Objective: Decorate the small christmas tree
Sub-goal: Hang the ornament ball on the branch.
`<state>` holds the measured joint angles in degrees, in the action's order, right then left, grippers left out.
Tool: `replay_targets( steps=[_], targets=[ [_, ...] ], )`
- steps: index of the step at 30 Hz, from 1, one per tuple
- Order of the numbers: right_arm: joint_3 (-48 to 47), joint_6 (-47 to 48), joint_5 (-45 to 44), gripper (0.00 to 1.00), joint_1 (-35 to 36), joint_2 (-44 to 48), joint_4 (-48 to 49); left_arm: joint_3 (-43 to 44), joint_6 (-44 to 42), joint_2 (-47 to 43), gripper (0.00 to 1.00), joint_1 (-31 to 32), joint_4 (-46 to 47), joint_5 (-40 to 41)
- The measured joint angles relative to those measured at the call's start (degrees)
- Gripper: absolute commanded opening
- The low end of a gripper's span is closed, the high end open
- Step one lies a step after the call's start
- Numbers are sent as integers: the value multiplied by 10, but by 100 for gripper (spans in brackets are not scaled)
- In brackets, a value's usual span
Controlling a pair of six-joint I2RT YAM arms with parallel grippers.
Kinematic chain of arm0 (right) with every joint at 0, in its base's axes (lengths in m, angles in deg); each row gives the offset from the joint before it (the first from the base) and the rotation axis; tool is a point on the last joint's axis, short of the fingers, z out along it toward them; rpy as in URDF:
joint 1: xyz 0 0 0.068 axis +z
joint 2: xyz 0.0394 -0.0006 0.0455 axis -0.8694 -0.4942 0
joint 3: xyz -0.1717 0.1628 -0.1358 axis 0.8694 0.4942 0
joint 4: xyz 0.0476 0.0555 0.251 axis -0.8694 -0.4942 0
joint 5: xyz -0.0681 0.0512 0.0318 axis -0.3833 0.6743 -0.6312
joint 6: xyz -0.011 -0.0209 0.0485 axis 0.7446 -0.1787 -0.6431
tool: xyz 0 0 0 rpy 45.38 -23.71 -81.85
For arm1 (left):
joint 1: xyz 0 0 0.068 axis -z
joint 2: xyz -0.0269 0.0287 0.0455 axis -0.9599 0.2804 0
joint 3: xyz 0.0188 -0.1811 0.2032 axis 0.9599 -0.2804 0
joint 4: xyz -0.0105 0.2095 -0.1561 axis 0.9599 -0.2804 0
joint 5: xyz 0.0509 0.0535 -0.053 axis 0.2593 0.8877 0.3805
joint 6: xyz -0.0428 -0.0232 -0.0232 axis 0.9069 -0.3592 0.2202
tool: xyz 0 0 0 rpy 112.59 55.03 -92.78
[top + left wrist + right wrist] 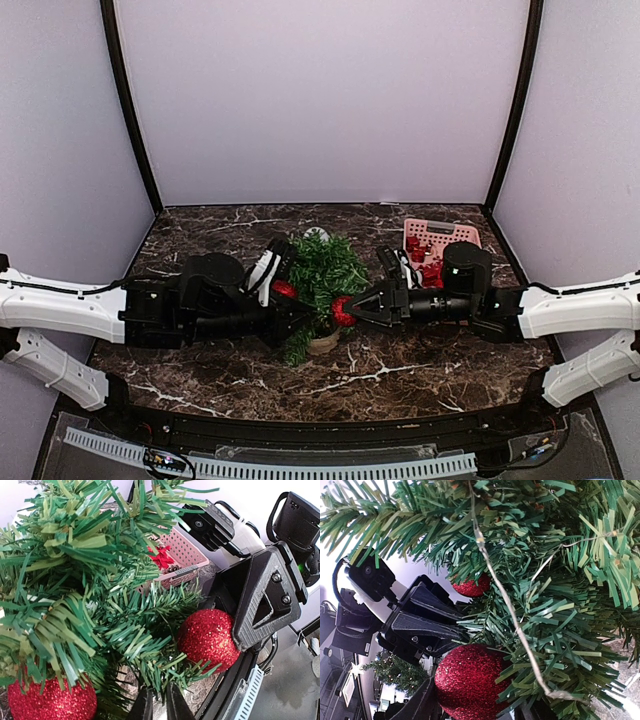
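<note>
The fingers of my left gripper meet only the needle ends at the branch's end, so they should open, move further in and close on the branch (pixel 150 660).
The small christmas tree (pixel 322 278) stands mid-table on a tan base (pixel 323 343). From the right, my right gripper (pixel 347 310) is shut on a glittery red ball (pixel 342 311) and holds it against the tree's lower branches. In the right wrist view that ball (pixel 470 680) sits between the fingers (pixel 420 705), with needles over its right side. My left gripper (pixel 292 325) reaches in from the left. Its jaws (pixel 159 705) stand nearly together with lower tree needles between them. A second red ball (pixel 285 289) hangs on the tree's left side.
A pink basket (pixel 440 238) with red and white ornaments sits at the back right, behind the right arm. A thin pale string (pixel 505 600) runs down through the branches. The two grippers face each other a few centimetres apart in front of the tree.
</note>
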<state>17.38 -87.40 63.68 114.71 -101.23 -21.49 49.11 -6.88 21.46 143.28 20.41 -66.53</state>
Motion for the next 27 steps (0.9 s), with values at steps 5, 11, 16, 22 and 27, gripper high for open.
replay_targets(
  steps=[5, 11, 16, 22, 27],
  targets=[
    [2, -4, 0, 34, 0, 0, 8, -14, 0, 0, 23, 0, 19, -4],
    [2, -6, 1, 34, 0, 0, 19, -44, -3, -4, 36, 1, 49, -33],
    [2, -8, 1, 34, 0, 0, 26, -48, -6, -4, 40, 1, 61, -47],
    [2, -10, 3, 34, 0, -4, 33, -47, -7, 2, 32, 1, 67, -45],
    [2, -10, 5, 34, 0, -6, 35, -47, -8, 12, 22, 1, 71, -39]
  ],
)
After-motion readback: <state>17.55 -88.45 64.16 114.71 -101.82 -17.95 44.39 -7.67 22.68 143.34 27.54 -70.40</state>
